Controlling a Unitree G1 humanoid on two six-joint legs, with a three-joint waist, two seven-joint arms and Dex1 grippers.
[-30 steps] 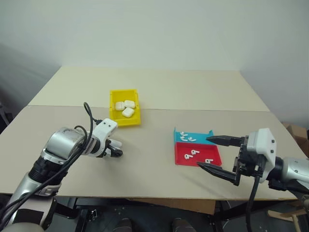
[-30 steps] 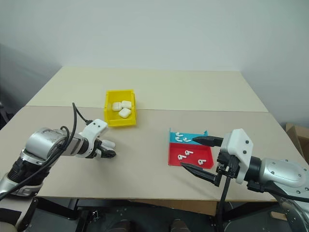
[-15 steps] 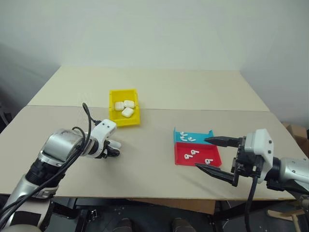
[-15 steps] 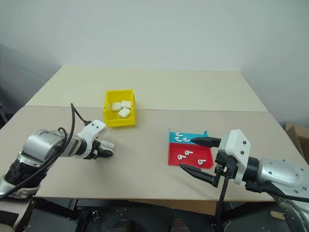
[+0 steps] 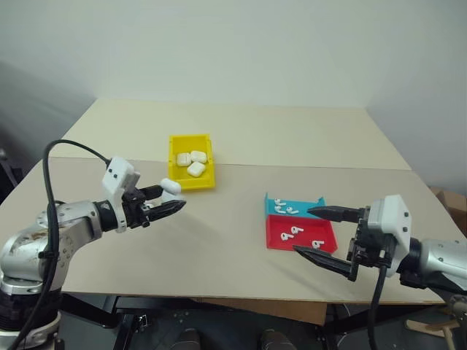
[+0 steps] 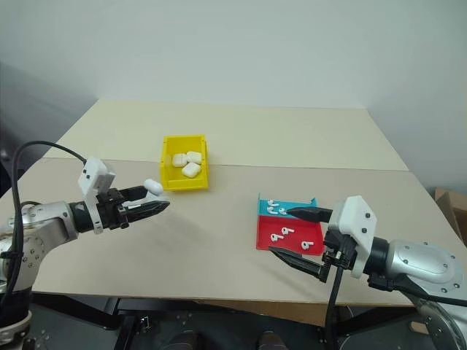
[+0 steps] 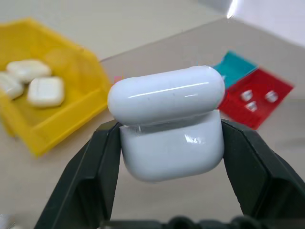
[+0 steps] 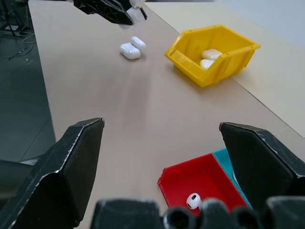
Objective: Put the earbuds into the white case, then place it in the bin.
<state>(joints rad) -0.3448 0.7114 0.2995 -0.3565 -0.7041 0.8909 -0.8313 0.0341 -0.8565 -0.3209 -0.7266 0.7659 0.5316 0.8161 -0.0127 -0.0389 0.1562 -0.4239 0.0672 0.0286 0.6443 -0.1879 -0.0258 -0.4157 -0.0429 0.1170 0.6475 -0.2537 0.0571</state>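
Next, I release the white case, now held above the table, from my left gripper near the table's front edge (image 5: pixel 190 252), in line with the yellow bin.
My left gripper (image 5: pixel 172 197) is shut on a white case (image 5: pixel 171 186) and holds it above the table, left of centre. Its black fingers (image 7: pixel 95 171) clamp the case (image 7: pixel 167 125) by its two sides, lid on top. The yellow bin (image 5: pixel 194 182) stands behind it with three more white cases inside. Earbuds (image 5: pixel 290 231) lie in the red tray (image 5: pixel 277 240) and in the blue tray (image 5: pixel 303 205) at the right. My right gripper (image 5: pixel 303 230) hovers open at the near right edge of those trays, nothing between its fingers.
Two more white cases (image 8: pixel 130 50) lie on the table near my left gripper (image 8: pixel 114 10). The bin (image 8: pixel 215 56) and the red tray (image 8: pixel 202 179) with an earbud (image 8: pixel 193 201) stand apart, with bare tabletop between them.
My left gripper has closed on a white case, lifted it off the table and swung from pointing down to about level. The right arm has kept still.
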